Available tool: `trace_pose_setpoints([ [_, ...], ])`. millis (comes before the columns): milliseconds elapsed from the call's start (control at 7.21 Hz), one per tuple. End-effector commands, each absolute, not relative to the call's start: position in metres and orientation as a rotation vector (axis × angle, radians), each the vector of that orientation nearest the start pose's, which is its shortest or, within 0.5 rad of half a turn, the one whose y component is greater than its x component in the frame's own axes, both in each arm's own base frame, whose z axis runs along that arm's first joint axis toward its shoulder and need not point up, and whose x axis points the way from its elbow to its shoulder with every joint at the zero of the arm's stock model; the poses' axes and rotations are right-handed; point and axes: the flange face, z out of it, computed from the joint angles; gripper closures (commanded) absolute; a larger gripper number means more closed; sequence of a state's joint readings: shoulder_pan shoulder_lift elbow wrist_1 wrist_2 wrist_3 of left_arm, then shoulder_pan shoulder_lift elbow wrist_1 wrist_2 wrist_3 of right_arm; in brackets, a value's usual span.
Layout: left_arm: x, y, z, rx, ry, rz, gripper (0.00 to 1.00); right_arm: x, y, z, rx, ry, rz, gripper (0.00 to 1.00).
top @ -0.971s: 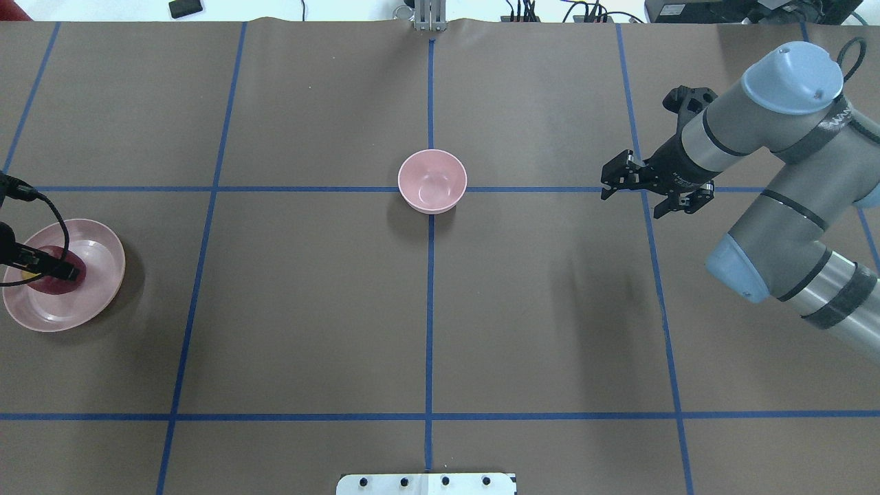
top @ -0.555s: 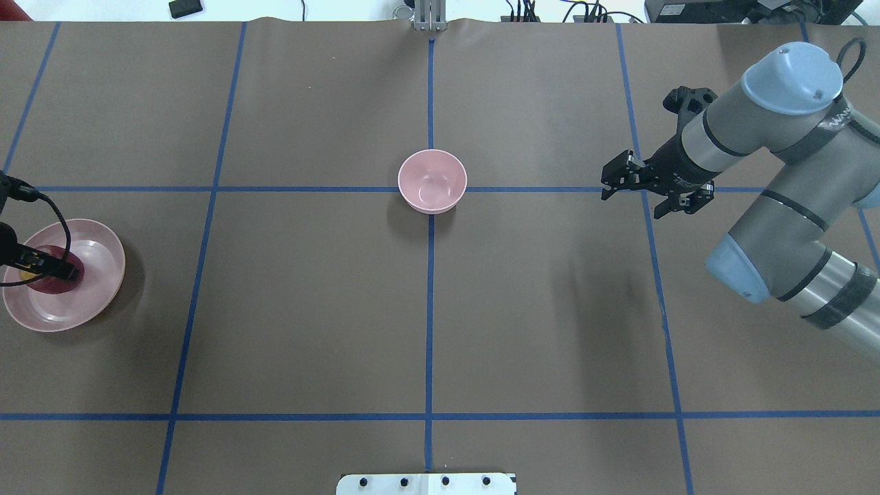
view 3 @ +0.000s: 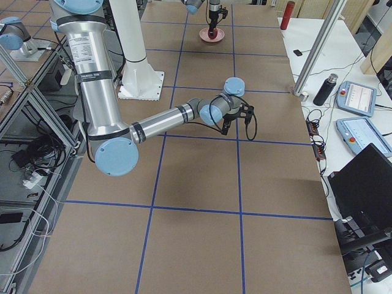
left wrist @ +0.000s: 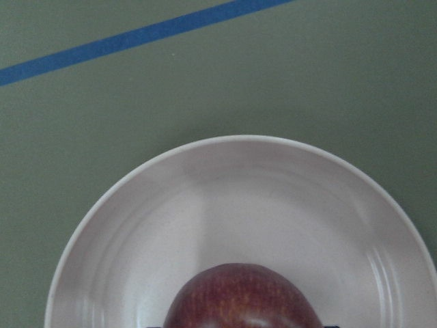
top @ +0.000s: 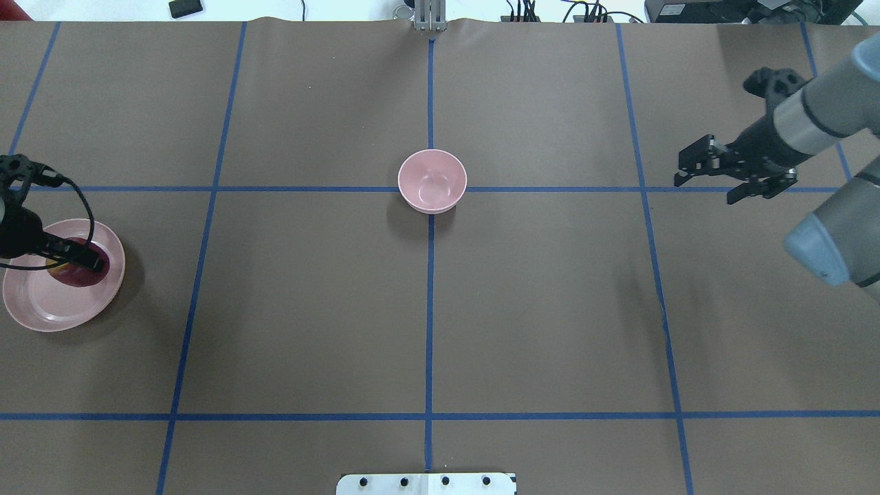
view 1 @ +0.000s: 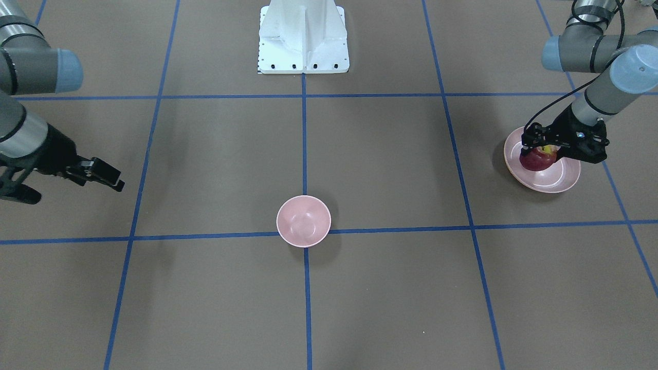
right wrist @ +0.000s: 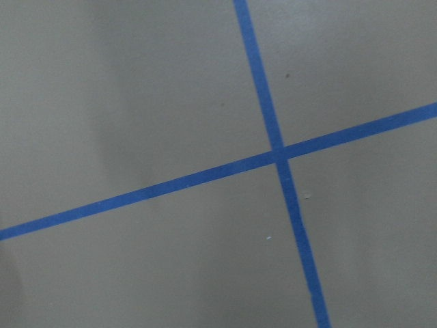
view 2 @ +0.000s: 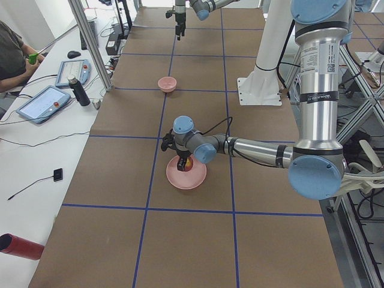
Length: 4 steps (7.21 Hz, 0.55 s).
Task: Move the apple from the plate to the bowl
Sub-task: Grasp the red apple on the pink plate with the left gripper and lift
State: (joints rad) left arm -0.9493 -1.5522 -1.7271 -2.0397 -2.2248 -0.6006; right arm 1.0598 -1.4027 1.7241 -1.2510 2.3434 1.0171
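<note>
My left gripper needs to put down the apple inside the small pink bowl (view 1: 303, 221) where the blue tape lines cross.
The dark-red apple (top: 77, 273) with a yellow top is over the wide pink plate (top: 41, 309) at the table's far left. It also shows in the front view (view 1: 537, 159) on the plate (view 1: 560, 180). My left gripper (top: 74, 264) is shut on the apple from above. I cannot tell whether the apple touches the plate. The left wrist view shows the apple (left wrist: 239, 297) low over the plate (left wrist: 205, 198). The small deep pink bowl (top: 432, 181) stands empty at the table's middle. My right gripper (top: 705, 187) is open and empty, far to the right.
Blue tape lines (top: 430, 309) cross the brown table. The robot's white base plate (view 1: 303, 36) is at the near edge. The right wrist view shows only a tape crossing (right wrist: 278, 156).
My left gripper has moved the apple a little to the right over the plate. My right arm has pulled back to the right, away from the bowl.
</note>
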Motion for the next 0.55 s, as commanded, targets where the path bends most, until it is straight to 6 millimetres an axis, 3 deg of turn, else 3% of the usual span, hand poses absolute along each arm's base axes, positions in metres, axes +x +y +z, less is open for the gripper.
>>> trace_pose_setpoints([
  [0,0.272,-0.497,0.379,0.053,0.908,0.117,1.0,-0.135,-0.507,0.535,-0.008,-0.913,0.097,0.0],
  [139,0.323,-0.503,0.305,0.017,0.926,0.09,1.0,-0.115,-0.5,0.556,0.017,-0.895,0.056,0.0],
  [277,0.402,-0.487,0.24,0.024,0.916,0.029,1.0,-0.109,-0.5,0.565,0.018,-0.888,0.047,0.0],
  [416,0.481,-0.517,0.168,0.032,0.908,-0.08,1.0,-0.112,-0.503,0.564,0.022,-0.884,0.045,0.0],
])
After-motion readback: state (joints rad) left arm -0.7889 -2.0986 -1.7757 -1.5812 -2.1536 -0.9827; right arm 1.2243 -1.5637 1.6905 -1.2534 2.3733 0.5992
